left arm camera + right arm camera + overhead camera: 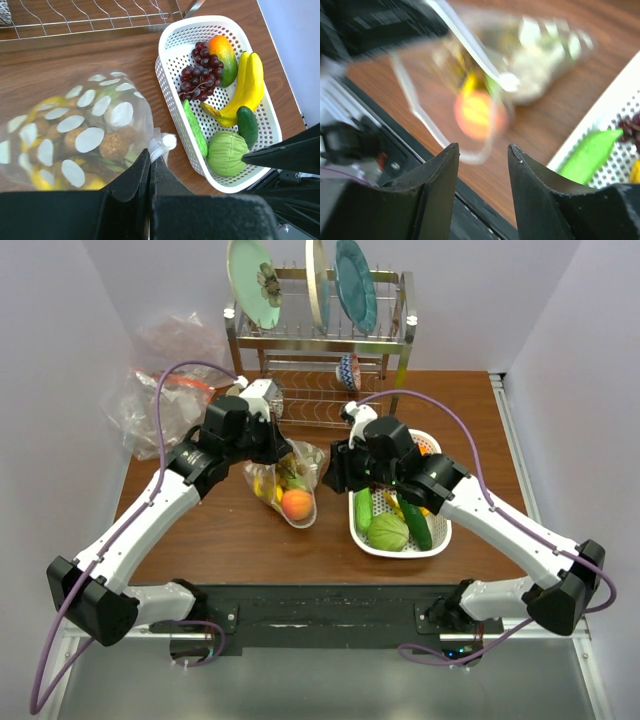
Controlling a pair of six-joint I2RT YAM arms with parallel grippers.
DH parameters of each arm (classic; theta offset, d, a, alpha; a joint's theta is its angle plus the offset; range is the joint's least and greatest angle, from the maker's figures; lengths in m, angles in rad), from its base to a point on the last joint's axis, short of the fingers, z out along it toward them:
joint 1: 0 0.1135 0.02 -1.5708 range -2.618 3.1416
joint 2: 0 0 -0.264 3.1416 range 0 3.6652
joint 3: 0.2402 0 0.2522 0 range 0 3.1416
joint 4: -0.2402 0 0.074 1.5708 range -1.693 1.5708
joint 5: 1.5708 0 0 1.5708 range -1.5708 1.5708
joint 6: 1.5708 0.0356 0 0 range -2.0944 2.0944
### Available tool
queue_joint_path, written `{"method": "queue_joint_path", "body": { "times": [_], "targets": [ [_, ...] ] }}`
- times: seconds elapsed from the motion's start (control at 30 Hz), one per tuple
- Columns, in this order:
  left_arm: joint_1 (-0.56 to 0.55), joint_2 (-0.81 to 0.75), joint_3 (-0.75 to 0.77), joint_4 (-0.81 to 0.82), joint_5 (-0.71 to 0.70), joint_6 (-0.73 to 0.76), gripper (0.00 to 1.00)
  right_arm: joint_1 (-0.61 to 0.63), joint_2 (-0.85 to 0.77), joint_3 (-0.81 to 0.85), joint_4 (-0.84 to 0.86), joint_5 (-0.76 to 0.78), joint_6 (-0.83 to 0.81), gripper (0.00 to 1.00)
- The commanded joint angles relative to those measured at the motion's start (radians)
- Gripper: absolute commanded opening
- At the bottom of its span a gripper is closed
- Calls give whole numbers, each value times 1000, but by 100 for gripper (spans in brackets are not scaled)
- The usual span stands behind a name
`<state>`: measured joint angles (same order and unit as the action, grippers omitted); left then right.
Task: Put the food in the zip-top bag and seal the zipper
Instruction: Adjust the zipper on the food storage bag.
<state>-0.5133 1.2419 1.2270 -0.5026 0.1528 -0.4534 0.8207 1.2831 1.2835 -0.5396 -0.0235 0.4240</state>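
Next, I pinch the rim (316, 496) beside the basket with my right gripper and help lift the bag before sealing, as the bag's opening sags open with the peach at it.
The dotted zip-top bag (288, 480) hangs over the table between the arms and holds an orange-pink peach (296, 505), yellow pieces and a brown ball (114, 145). My left gripper (275, 447) is shut on the bag's edge by the zipper (165, 144); its jaws are pressed together in the left wrist view (149, 159). My right gripper (335, 472) is open and empty just right of the bag. In its blurred view (482, 152) the bag's mouth rim (427, 122) gapes around the peach (477, 112). More food lies in the white basket (435, 537): grapes (200, 72), bananas (246, 90).
A metal dish rack (320, 340) with plates stands at the back. A heap of plain clear plastic (160, 390) lies at the back left. The basket also holds a mango (224, 57), a cucumber (247, 126) and green pieces (227, 152). Walls close in on both sides.
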Motion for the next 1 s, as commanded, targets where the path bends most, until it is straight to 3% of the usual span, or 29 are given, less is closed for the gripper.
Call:
{"method": "queue_joint_path", "body": {
  "times": [0.0, 0.33, 0.47, 0.57, 0.67, 0.77, 0.8, 0.87, 0.97],
  "targets": [
    [-5, -32, 72, 52, 16, 1, 0, 1, 16, -68, -33, -22, -44, 47],
    [-4, -42, 108, -8, -39, 24, 0, 3, 125, -104, 79, -96, -5, 49],
    [-4, -50, 106, -13, -39, 22, 0, 3, 130, -102, 56, -58, 5, 28],
    [-5, -53, 104, -16, -44, 25, 0, 3, 95, -115, 64, -52, 13, 28],
    [-4, -53, 97, -13, -41, 25, 0, 3, 81, -122, 64, -44, 13, 12],
    [-4, -55, 97, -8, -36, 24, 0, 3, 94, -105, 41, -47, 6, 3],
    [-4, -53, 98, -10, -39, 24, 0, 3, 102, -104, 40, -56, 2, 5],
    [-4, -55, 103, -14, -45, 25, 0, 3, 104, -104, 41, -75, 2, 28],
    [-5, -56, 114, -22, -50, 28, 0, 3, 116, -104, 43, -70, -1, 35]
  ]
}}
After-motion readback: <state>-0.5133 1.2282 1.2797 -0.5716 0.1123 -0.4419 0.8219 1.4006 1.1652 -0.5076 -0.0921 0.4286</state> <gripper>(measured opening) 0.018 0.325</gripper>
